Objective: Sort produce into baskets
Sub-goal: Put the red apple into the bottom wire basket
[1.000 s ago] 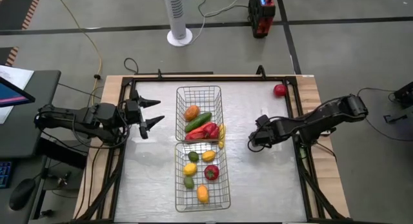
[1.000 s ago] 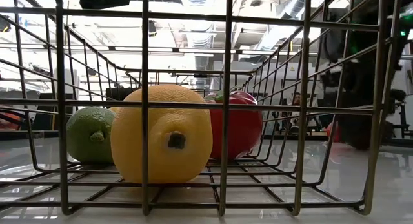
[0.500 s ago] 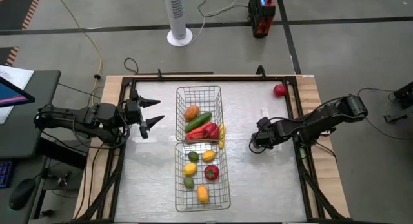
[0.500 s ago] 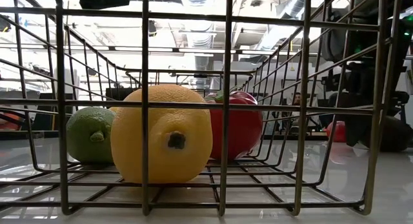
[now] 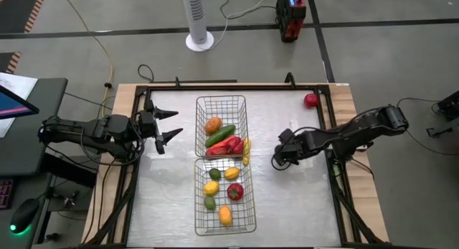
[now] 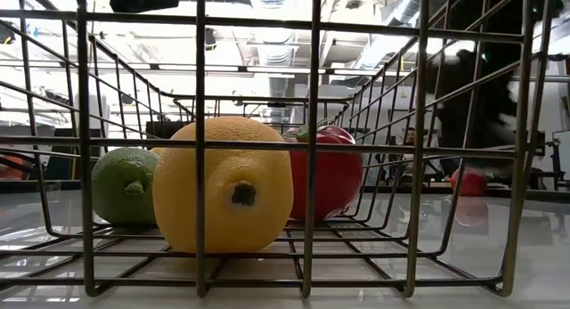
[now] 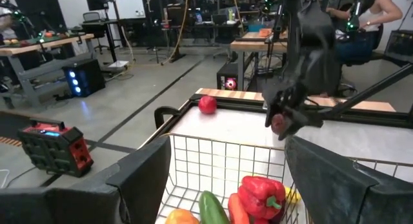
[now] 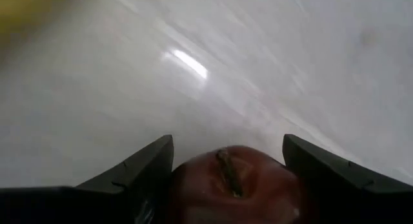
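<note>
The dark-red apple, now held beside the baskets, will be let go by my right gripper in the near basket (image 5: 237, 180), between the tomato and the farthest lemon.
Two wire-mesh baskets stand end to end mid-table, the far one (image 5: 221, 127) and the near one (image 5: 224, 195). The far one holds an orange (image 5: 213, 125), a cucumber (image 5: 220, 135) and red peppers (image 5: 228, 146), and a banana (image 5: 246, 150) lies on the table just right of the baskets. The near one holds lemons, limes and a tomato. My right gripper (image 5: 277, 161), right of the baskets, is shut on a dark-red apple (image 7: 279, 123). My left gripper (image 5: 176, 125) is open and empty left of the far basket. A red apple (image 5: 310, 100) rests on the table's far right corner. My right gripper pinches the dark-red apple between its two fingers (image 8: 135, 175), one on each side, with the stem (image 8: 226, 172) showing between them. The fingers slant down from the table's right. In the left wrist view the apple is lifted clear of the table.
Bare tabletop (image 5: 165, 199) lies on the left side of the baskets. A dark frame rail (image 5: 333, 170) runs round the table. The low view looks through the near basket's mesh at a lemon (image 6: 223, 184), a lime (image 6: 125, 184) and a tomato.
My right gripper has moved a little toward the table's left, nearer the baskets, and has risen with the dark-red apple.
</note>
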Robot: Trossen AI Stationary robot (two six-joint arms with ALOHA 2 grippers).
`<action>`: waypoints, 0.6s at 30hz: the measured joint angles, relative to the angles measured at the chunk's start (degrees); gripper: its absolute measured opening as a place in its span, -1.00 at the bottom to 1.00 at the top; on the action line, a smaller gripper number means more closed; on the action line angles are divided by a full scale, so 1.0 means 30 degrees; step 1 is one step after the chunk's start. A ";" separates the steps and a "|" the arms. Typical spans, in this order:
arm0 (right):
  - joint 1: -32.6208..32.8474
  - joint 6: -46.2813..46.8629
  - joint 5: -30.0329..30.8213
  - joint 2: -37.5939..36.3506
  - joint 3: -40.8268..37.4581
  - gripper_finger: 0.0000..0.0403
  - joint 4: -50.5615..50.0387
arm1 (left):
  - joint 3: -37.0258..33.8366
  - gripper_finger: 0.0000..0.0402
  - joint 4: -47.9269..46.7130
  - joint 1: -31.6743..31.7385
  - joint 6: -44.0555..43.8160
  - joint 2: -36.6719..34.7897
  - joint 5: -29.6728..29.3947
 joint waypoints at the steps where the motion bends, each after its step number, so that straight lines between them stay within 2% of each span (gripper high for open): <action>1: 0.0000 -0.0453 0.0152 0.0000 0.0725 0.54 0.0011 | 0.0000 0.45 0.0001 0.0000 -0.0007 0.0000 0.0000; 7: 0.0847 -0.3329 0.2318 -0.0007 0.4590 0.54 0.1119 | 0.0000 0.45 0.0001 0.0000 -0.0016 0.0003 0.0000; 9: 0.1273 -0.4846 0.3157 -0.0007 0.5303 0.54 0.2732 | 0.0000 0.45 0.0001 0.0000 -0.0031 0.0000 0.0000; 12: 0.1706 -0.8005 0.4115 0.0015 0.5420 0.54 0.6857 | 0.0000 0.45 0.0081 0.0000 -0.0007 0.0007 0.0000; 15: 0.1690 -1.0717 0.3775 0.0429 0.5375 0.56 1.0347 | 0.0000 0.45 0.0239 0.0000 -0.0083 0.0000 0.0000; 18: 0.1566 -1.1751 0.2298 0.1195 0.5364 0.57 1.2978 | 0.0000 0.45 0.0206 0.0000 -0.0191 0.0007 0.0000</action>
